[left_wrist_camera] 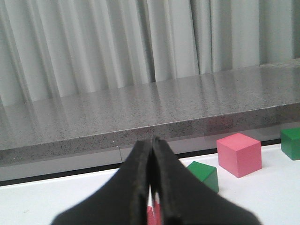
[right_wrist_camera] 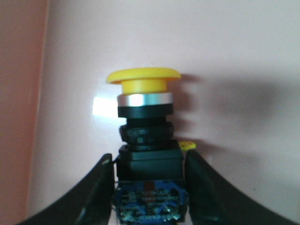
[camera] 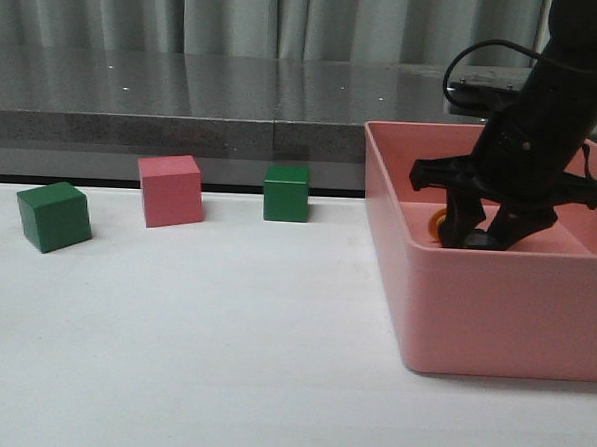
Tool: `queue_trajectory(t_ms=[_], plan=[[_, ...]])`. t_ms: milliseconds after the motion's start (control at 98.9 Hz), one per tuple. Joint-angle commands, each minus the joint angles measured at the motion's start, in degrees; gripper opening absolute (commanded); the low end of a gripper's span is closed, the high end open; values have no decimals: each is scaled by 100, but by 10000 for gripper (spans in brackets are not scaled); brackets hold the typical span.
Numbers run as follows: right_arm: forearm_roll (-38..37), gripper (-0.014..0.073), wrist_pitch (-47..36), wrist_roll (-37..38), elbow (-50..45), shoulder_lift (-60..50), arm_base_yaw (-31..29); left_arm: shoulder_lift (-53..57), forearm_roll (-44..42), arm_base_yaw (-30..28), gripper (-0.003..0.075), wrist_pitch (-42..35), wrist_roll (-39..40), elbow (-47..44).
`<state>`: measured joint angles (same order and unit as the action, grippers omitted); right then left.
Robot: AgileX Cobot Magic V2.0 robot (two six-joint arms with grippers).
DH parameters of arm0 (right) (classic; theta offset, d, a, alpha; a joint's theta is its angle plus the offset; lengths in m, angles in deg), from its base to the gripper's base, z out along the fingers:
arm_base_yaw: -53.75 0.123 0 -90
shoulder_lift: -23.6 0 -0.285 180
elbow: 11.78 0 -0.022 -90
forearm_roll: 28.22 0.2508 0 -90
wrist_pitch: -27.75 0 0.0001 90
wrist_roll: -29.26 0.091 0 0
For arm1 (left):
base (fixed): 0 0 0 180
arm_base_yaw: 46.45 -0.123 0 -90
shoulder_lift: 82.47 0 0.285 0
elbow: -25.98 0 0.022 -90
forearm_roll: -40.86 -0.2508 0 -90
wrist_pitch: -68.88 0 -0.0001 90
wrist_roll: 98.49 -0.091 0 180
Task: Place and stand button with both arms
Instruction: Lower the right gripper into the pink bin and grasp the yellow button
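I will release the button on the white table [camera: 176,289] just before the pink cube with my right gripper.
The button [right_wrist_camera: 144,122] lies on its side on the floor of the pink bin [camera: 494,314], with a yellow mushroom cap, a black-and-silver body and a blue base. My right gripper [right_wrist_camera: 149,157] reaches down into the bin, its two fingers pressed against either side of the button's black and blue base. In the front view only the yellow cap [camera: 437,226] shows beside the right gripper [camera: 483,238]. My left gripper [left_wrist_camera: 152,140] is shut with nothing held, held high over the white table. The left arm is outside the front view.
A green cube [camera: 54,216], a pink cube [camera: 170,190] and another green cube [camera: 285,193] stand in a row at the back left of the white table. A grey stone ledge [camera: 184,107] and curtains run behind. The bin walls enclose the right gripper.
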<state>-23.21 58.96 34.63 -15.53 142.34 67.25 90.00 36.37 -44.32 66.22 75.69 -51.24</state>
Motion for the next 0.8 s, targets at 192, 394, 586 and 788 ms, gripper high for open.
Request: queue_trajectory(t_ms=[192,394,586,788], plan=[[-104,-15,1287,-681,1423,-974,88,181,15,0,-20,-459,58,-256],[470,-17,1552,-2207,2261,-1056,575,181,15,0,-19,-459,58,-256],[1713,-17,1688,-4700,2351,-783,1140,181,15,0,-20,-459,58,-256],[2443,-17,1708,-6411,2356,-16,1685,181,15,0,-20,-459,58,-256]])
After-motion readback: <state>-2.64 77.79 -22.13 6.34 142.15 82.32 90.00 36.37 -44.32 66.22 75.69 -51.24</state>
